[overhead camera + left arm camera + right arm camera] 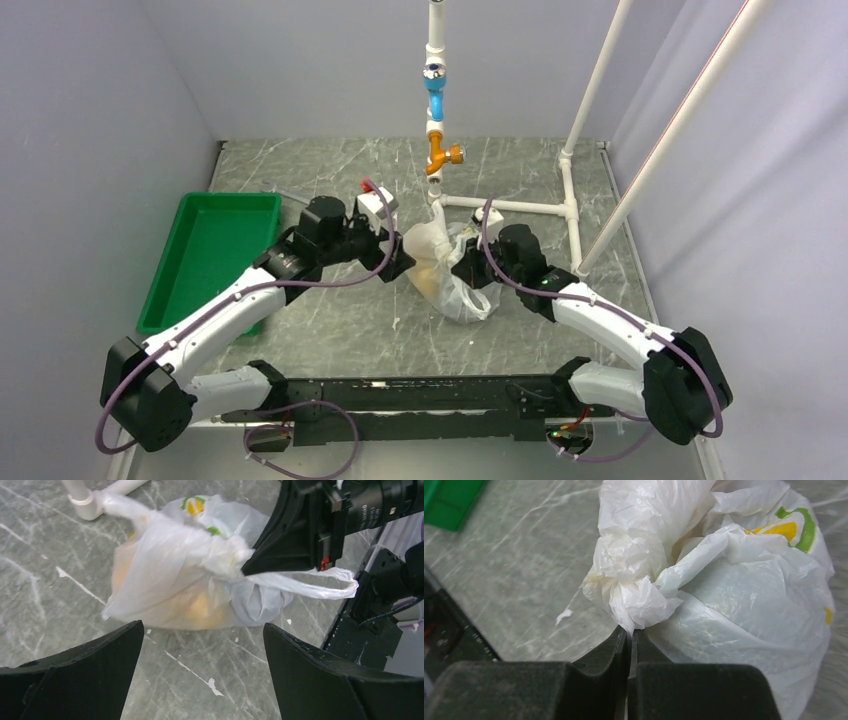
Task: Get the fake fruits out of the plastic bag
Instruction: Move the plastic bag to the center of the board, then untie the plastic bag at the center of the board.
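Note:
The plastic bag's knotted neck is held by my right gripper alone, so my left gripper will pinch the white film (172,555) beside it before my right gripper opens for a new hold.
The plastic bag (440,265) lies tied shut on the marble table between my two grippers. It is a crinkly white bag with fruit prints. The fake fruits are inside it and show only as a dim yellow-orange shape (200,611) through the film. My right gripper (629,632) is shut on the bunched neck of the bag (734,595); in the top view it (464,272) is on the bag's right side. My left gripper (202,630) is open and empty, a short way from the bag (170,570), at the bag's left side (397,262). One handle loop (310,582) sticks out sideways.
A green tray (215,250) stands at the left; its corner shows in the right wrist view (446,500). A white pipe frame (510,207) with blue and orange valves (436,95) stands just behind the bag. One pipe foot (85,497) is beside the bag.

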Action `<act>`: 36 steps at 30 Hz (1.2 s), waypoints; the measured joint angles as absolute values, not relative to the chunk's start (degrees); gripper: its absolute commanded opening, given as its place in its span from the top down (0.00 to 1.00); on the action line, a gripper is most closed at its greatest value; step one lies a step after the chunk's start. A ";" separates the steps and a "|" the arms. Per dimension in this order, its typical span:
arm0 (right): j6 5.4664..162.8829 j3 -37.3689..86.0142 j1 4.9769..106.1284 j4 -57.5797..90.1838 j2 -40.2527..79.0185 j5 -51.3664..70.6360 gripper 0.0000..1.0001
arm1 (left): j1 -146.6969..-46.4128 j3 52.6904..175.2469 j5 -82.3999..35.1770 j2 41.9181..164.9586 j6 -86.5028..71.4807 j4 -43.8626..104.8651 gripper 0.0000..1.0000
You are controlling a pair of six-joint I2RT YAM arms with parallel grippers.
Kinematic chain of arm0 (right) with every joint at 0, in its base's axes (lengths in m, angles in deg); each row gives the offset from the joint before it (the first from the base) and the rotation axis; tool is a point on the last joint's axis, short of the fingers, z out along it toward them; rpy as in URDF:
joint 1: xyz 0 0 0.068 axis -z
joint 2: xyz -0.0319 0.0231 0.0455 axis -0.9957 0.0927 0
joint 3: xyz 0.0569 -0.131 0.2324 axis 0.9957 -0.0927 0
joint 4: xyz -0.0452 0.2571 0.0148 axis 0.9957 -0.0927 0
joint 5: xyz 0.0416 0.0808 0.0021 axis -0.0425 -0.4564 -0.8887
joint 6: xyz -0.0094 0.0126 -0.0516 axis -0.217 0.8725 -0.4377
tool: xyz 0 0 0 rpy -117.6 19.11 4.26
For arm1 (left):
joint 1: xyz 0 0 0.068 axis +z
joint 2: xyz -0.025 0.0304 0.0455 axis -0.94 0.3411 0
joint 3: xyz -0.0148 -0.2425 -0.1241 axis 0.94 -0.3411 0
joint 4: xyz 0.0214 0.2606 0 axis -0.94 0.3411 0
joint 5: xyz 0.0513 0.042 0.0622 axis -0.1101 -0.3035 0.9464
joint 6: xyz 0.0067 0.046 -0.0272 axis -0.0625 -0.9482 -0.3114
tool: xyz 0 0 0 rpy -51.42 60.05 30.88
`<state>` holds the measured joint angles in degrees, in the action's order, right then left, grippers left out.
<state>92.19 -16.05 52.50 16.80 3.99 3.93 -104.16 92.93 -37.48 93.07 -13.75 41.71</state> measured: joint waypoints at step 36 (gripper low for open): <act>94.22 -17.47 41.72 25.98 4.08 2.03 0.86 | -114.96 100.17 -23.84 103.03 -21.24 52.40 0.45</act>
